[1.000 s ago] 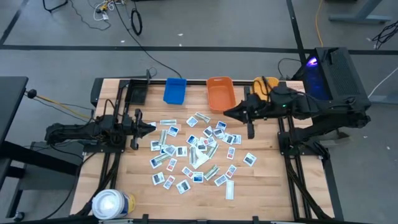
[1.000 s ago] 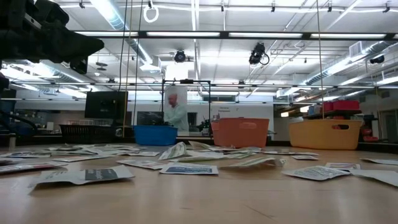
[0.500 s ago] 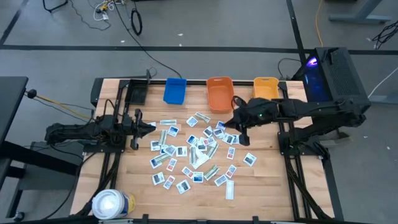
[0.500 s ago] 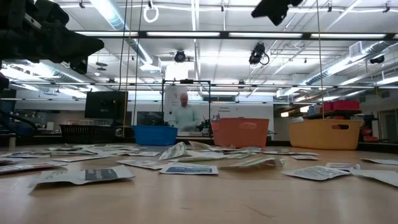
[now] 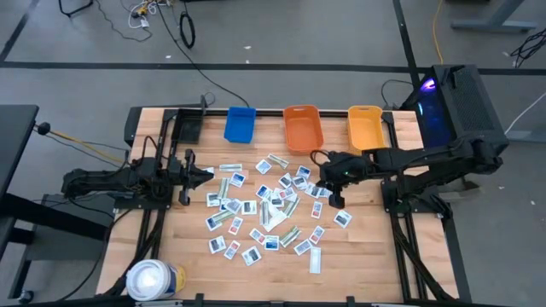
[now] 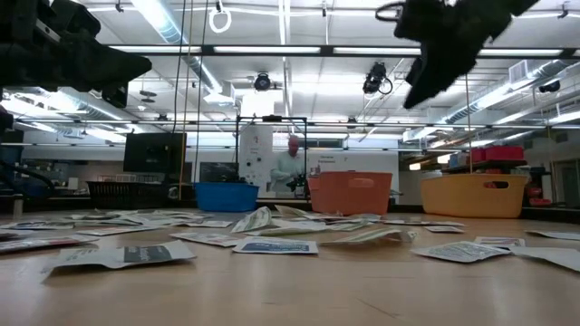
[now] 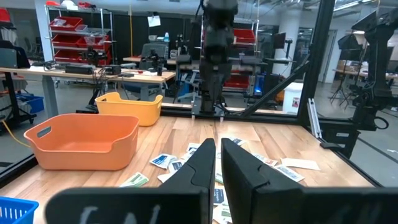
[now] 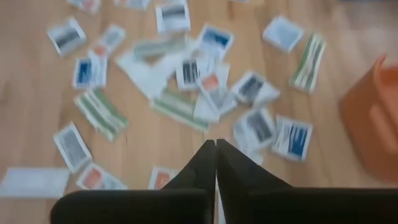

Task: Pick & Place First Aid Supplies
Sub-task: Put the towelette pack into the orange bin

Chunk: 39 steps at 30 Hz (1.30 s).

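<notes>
My right fingers will close on the middle of the dark-printed packet [image 5: 343, 218] lying alone just ahead, at the pile's edge.
The first aid supplies [image 5: 266, 206] are many small flat packets, white with blue, red or green print, strewn flat over the middle of the wooden table [image 5: 179, 247]; they also show in the right wrist view [image 8: 205, 87] and the low view [image 6: 272, 244]. My right gripper [image 5: 334, 200] hangs above the right side of the pile, slanting down, its fingers shut and holding nothing [image 8: 216, 149]; in the low view it is high over the table [image 6: 426, 91]. My left gripper [image 5: 209, 173] waits level at the pile's left edge, shut and holding nothing [image 7: 217, 158].
Along the far edge stand a blue bin [image 5: 241, 124], an orange bin [image 5: 302, 128] and a yellow bin [image 5: 365, 128]. A large white tub [image 5: 153, 280] stands at the near left corner. Bare wood lies near the front edge. A person [image 6: 290, 167] is in the room behind.
My right gripper has come down from high over the table's far right toward the packets, tipping from nearly level to slanting downward; it has dropped into the low view from above. The packets lie as before. The person behind the table has walked to the right.
</notes>
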{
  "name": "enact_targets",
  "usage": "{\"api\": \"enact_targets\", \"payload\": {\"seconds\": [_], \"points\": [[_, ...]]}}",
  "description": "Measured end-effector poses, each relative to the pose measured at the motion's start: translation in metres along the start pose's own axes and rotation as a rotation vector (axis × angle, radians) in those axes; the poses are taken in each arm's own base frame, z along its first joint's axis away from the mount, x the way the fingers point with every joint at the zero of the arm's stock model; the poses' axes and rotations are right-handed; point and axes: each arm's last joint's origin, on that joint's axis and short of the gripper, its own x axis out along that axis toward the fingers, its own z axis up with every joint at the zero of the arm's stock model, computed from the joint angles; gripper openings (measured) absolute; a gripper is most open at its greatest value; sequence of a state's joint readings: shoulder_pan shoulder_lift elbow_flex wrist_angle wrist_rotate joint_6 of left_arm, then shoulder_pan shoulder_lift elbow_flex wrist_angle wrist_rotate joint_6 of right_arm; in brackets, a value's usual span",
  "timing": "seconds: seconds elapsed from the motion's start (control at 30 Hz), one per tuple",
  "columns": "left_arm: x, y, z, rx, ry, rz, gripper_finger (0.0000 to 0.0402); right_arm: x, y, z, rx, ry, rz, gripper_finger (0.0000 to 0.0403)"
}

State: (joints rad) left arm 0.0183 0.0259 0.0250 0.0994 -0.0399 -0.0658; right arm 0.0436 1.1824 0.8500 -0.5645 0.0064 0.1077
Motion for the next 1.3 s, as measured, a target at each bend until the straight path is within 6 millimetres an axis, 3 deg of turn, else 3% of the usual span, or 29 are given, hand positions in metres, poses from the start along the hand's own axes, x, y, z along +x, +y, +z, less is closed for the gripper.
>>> {"api": "enact_targets", "payload": {"seconds": [0.27, 0.53, 0.73, 1.03, 1.3], "points": [[0.0, 0.0, 0.0, 0.0, 0.0, 0.0, 0.0032, 0.021, 0.001, -0.036, 0.113, 0.13, 0.018, 0.0067], [0.0, 0.0, 0.0, 0.0, 0.0, 0.0, 0.0032, 0.035, 0.005, -0.071, 0.078, 0.264, 0.122, 0.0132], [0.0, 0.0, 0.0, 0.0, 0.0, 0.0, 0.0032, 0.043, 0.011, -0.085, -0.145, 0.238, 0.191, 0.017], [0.0, 0.0, 0.0, 0.0, 0.0, 0.0, 0.0032, 0.047, 0.03, -0.079, -0.644, -0.006, 0.474, 0.0187], [0.0, 0.0, 0.0, 0.0, 0.0, 0.0, 0.0032, 0.065, 0.029, -0.086, -0.806, 0.063, 0.43, 0.0188]]}}
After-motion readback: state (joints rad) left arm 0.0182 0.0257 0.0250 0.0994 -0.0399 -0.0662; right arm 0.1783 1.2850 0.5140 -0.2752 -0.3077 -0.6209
